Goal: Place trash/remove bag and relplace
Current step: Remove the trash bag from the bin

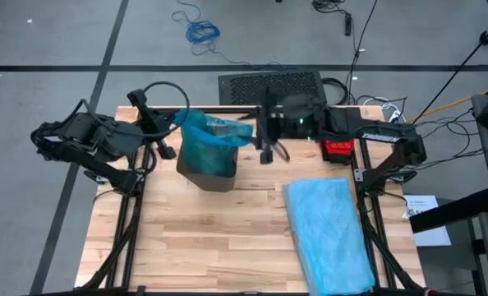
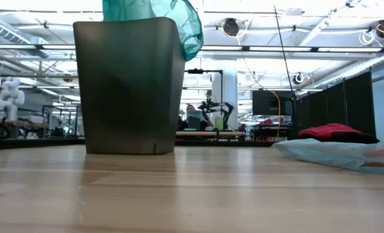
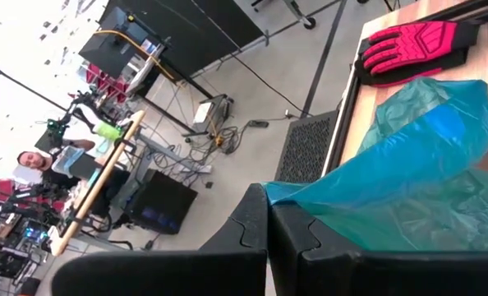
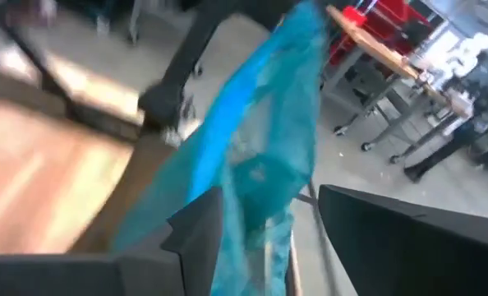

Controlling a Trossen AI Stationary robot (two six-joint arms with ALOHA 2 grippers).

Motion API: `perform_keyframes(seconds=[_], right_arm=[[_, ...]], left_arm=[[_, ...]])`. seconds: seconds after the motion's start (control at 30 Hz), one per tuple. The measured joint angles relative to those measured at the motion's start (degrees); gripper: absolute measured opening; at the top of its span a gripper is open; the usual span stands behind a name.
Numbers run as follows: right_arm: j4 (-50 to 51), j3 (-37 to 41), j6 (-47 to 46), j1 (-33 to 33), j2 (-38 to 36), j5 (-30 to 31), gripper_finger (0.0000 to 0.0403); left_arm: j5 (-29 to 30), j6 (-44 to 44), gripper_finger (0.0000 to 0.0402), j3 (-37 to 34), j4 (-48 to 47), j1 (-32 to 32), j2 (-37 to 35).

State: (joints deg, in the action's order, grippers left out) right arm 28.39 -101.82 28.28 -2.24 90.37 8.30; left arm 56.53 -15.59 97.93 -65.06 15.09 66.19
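The teal bag's opening sags folded toward the robot's left gripper, so the right gripper will pinch the bag's loose edge over the bin's rim [image 1: 246, 140] and lift it to spread the bag's opening.
A dark bin [image 1: 204, 180] [image 2: 130, 84] stands on the wooden table at the far left. The teal bag [image 1: 209, 145] [image 3: 425, 164] lines it and spills over its rim [image 2: 187, 29]. My left gripper [image 1: 177, 122] [image 3: 267, 205] is at the bin's far left and is shut on the bag's edge. My right gripper [image 1: 266, 152] [image 4: 269, 196] hangs open at the bin's right side. A raised stretch of the bag [image 4: 260, 131] stands between its fingers. The trash is out of view. My left gripper pinches a drawn-out corner of the bag's top edge [image 3: 270, 191] between its two fingers. They come nearly level from the table's left. The plastic runs from the fingers back to the bin. Whether my right gripper touches the bag between its open fingers, I cannot tell.
A paler sky-blue plastic bag [image 1: 326, 230] [image 2: 341, 152] lies flat on the table's right half. A red glove [image 1: 336, 149] [image 3: 408, 45] lies at the far right by the right arm's base. Bare wood lies in front of the bin.
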Motion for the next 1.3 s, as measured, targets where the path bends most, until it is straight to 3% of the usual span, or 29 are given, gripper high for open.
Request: perform_keyframes(seconds=[0.17, 0.3, 0.5, 0.67, 0.73, 0.93, 1.1, 1.3], right_arm=[[4.77, 0.02, 6.81, 5.16, 1.90, 18.26, 0.0199], [7.09, 0.04, 5.74, 7.92, 5.07, 22.05, 0.0199], [5.74, 0.07, 3.91, 7.71, 9.31, 33.88, 0.0199], [1.94, 0.09, 2.58, 5.68, 10.69, 36.58, 0.0195], [0.48, 0.09, 2.70, 4.60, 10.65, 36.71, 0.0175], [0.58, 0.09, 4.65, 2.45, 8.76, 31.75, 0.0022], [3.19, 0.09, 3.41, 0.41, 6.94, 21.64, 0.0002], [15.99, -6.37, -6.27, -2.65, 6.23, -4.65, 0.0000]], left_arm=[[2.04, 0.43, 0.0000, 0.00, 0.04, 0.00, 0.18], [7.37, 2.72, 0.0000, 0.00, 0.15, -0.04, 0.14], [8.46, 3.28, 0.0000, -0.02, 0.68, 0.00, 0.16], [8.48, 3.26, 0.0000, -0.02, 0.65, -0.01, 0.16], [8.30, 3.26, 0.0000, -0.02, 0.41, 0.00, 0.16], [3.52, 3.22, 0.0000, -0.04, -0.13, 0.00, 0.16], [0.62, 2.84, 0.0000, -0.04, -0.27, 0.00, 0.44], [-2.28, 1.77, 0.0000, -0.07, -1.22, 0.00, 0.44]])
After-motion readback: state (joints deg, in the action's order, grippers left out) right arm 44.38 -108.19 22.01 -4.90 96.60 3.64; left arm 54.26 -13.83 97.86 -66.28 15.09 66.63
